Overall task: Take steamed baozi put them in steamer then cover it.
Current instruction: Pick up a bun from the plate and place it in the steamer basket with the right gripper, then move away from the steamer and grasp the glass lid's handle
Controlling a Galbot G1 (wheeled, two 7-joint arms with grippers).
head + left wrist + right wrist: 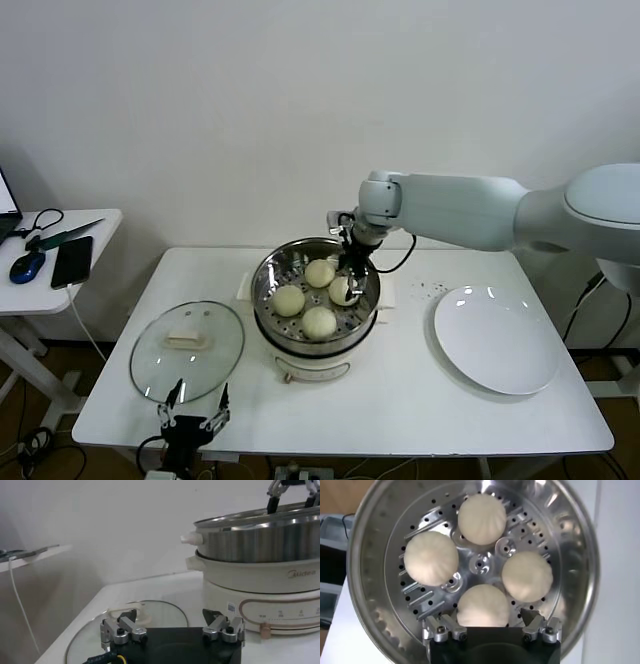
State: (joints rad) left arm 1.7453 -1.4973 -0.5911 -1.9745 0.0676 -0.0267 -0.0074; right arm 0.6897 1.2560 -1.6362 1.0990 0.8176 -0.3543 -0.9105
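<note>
I will next move my left gripper to the middle of the white handle (185,340) (127,611) on the glass cover and close it there, ready to lift the cover.
The steel steamer (268,275) stands at the table's middle and holds the steamed baozi on its perforated tray: one at the back (320,272), one on the left (288,300), one at the front (319,321) and one on the right, partly hidden by my right gripper (352,283). In the right wrist view that gripper (490,622) is open, its fingers straddling one bun (483,605) without touching it. The glass cover (187,350) lies flat on the table left of the steamer. My left gripper (193,420) is open and empty at the front edge, just before the cover (160,612).
A flat white plate (495,340) lies right of the steamer. A side table (60,235) at the far left carries a phone, a mouse and cables. The steamer's white base (260,600) rises close to the right of my left gripper.
</note>
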